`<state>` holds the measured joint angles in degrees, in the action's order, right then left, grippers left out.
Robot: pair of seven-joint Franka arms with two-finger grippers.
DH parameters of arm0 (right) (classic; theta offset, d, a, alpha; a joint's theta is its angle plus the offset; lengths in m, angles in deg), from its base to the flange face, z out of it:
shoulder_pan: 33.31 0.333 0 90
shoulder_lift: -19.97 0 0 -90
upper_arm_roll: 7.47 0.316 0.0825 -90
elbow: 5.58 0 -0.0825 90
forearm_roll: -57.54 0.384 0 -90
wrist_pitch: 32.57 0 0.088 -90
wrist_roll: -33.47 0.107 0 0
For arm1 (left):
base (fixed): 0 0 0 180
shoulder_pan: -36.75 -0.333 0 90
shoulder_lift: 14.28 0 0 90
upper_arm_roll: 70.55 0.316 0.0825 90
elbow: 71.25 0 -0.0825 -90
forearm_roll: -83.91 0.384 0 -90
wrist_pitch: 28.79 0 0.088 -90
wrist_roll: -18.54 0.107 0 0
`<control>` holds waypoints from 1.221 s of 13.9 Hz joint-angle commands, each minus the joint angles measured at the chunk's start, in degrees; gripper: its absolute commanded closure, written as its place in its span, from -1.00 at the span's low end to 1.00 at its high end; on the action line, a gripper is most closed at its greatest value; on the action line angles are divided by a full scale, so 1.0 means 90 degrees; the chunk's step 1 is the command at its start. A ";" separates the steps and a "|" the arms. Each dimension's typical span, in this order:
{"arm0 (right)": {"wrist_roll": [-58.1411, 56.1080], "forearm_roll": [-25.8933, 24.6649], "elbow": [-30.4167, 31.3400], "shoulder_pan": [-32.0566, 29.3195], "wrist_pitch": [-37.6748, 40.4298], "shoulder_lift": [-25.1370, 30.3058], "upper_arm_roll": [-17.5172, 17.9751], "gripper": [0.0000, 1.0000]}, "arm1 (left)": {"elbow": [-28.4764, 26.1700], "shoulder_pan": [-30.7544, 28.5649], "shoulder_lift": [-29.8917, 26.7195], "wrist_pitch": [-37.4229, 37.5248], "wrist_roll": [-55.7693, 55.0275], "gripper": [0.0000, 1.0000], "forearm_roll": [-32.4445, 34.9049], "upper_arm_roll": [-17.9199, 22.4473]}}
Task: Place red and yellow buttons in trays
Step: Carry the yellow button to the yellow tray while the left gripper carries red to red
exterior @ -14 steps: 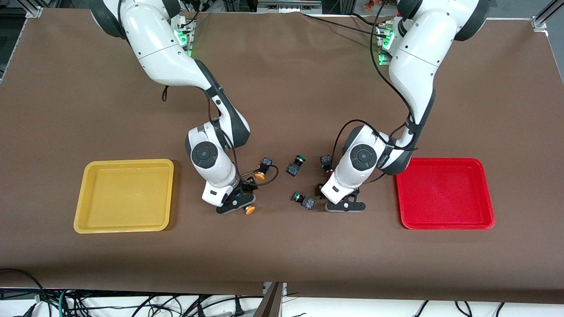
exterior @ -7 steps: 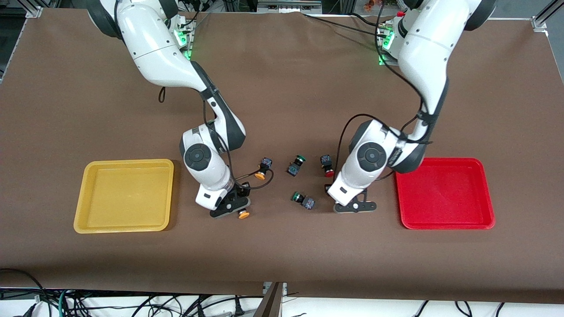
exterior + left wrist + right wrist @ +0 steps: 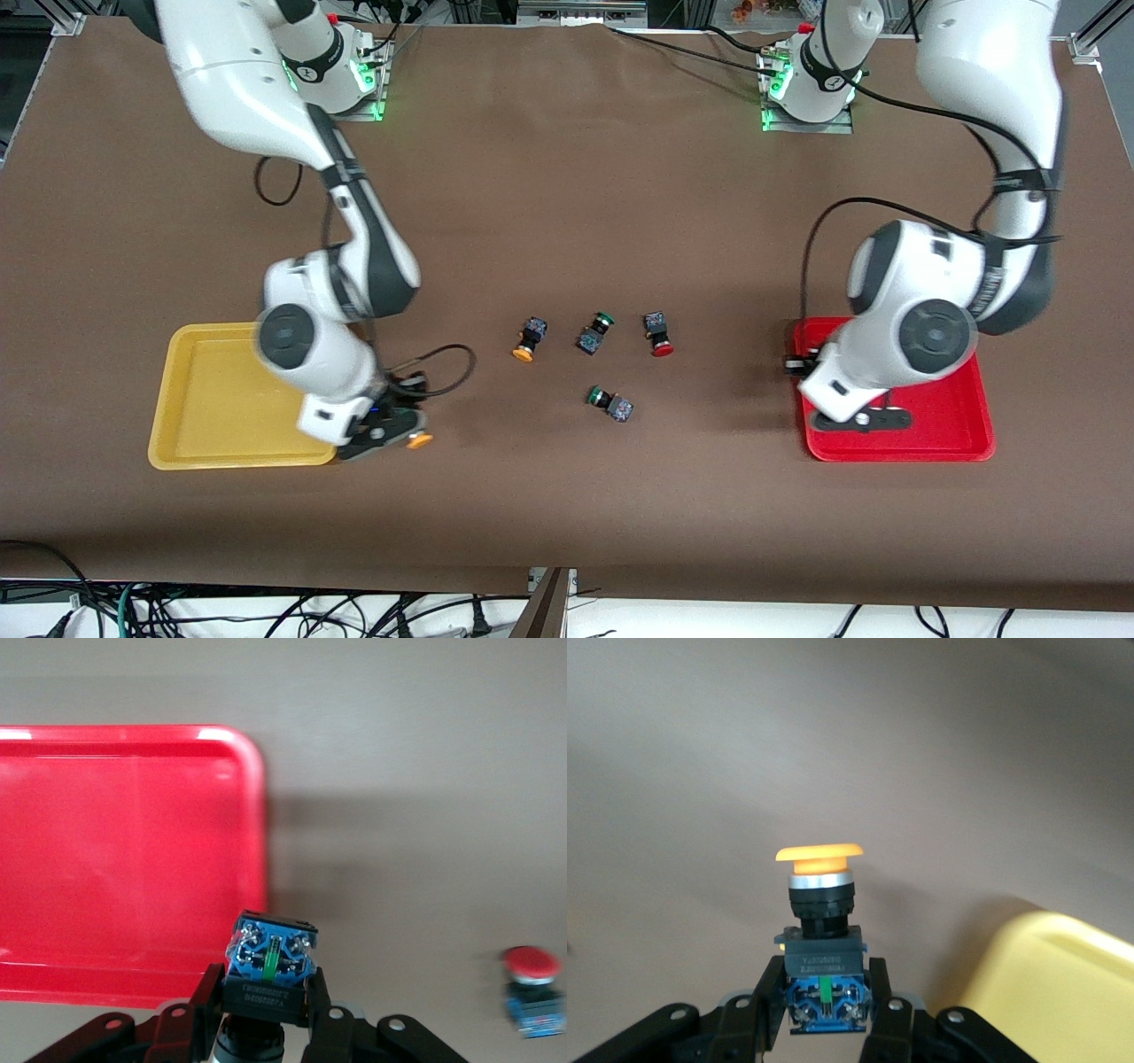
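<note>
Next, my right gripper puts the yellow button down in the yellow tray [image 3: 283, 413], between the tray's middle and its mid-table front corner. The button is held just beside that tray now.
My right gripper [image 3: 390, 431] is shut on a yellow-capped button [image 3: 419, 439] and holds it over the table just beside the yellow tray [image 3: 190, 443], at the corner nearest the front camera. The right wrist view shows that gripper [image 3: 822, 992], the button [image 3: 820, 904] and a tray corner [image 3: 1063, 983]. My left gripper [image 3: 858, 420] is over the red tray [image 3: 966, 439]. In the left wrist view it [image 3: 268, 988] is shut on a button [image 3: 270, 952] whose cap is hidden. One yellow button [image 3: 526, 339] and one red button [image 3: 658, 334] lie mid-table.
Two green-capped switches lie mid-table, one [image 3: 595, 332] between the yellow and red buttons, one [image 3: 610, 403] nearer the front camera. The left wrist view shows the red tray [image 3: 133, 859] and the red button [image 3: 533, 979] on the brown tabletop.
Both arms have swung outward from mid-table with their buttons: the right gripper toward the yellow tray's corner, the left gripper to over the red tray.
</note>
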<state>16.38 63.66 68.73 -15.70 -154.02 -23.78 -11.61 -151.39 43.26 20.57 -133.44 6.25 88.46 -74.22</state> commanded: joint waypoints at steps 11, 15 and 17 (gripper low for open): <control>-0.1997 0.0258 0.1480 -0.1829 -0.0655 0.0007 0.0109 0.59 | -0.0919 -0.0849 0.0796 -0.0978 0.0828 0.53 0.0355 -0.0090; -0.1346 0.0258 0.1217 -0.1771 -0.0091 0.0251 0.0167 -0.82 | -0.0959 -0.0830 0.0883 -0.0989 0.0818 0.04 0.0344 -0.0090; -0.0886 0.0258 0.1148 -0.1606 0.0164 0.0465 0.0216 -0.83 | -0.0949 -0.0820 0.0884 -0.0970 0.0818 -0.99 0.0344 -0.0090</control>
<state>4.74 65.31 79.03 -31.33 -155.17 -22.12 -10.23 -159.57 36.05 28.92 -141.79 12.71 91.13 -74.83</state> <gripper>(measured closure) 0.247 0.436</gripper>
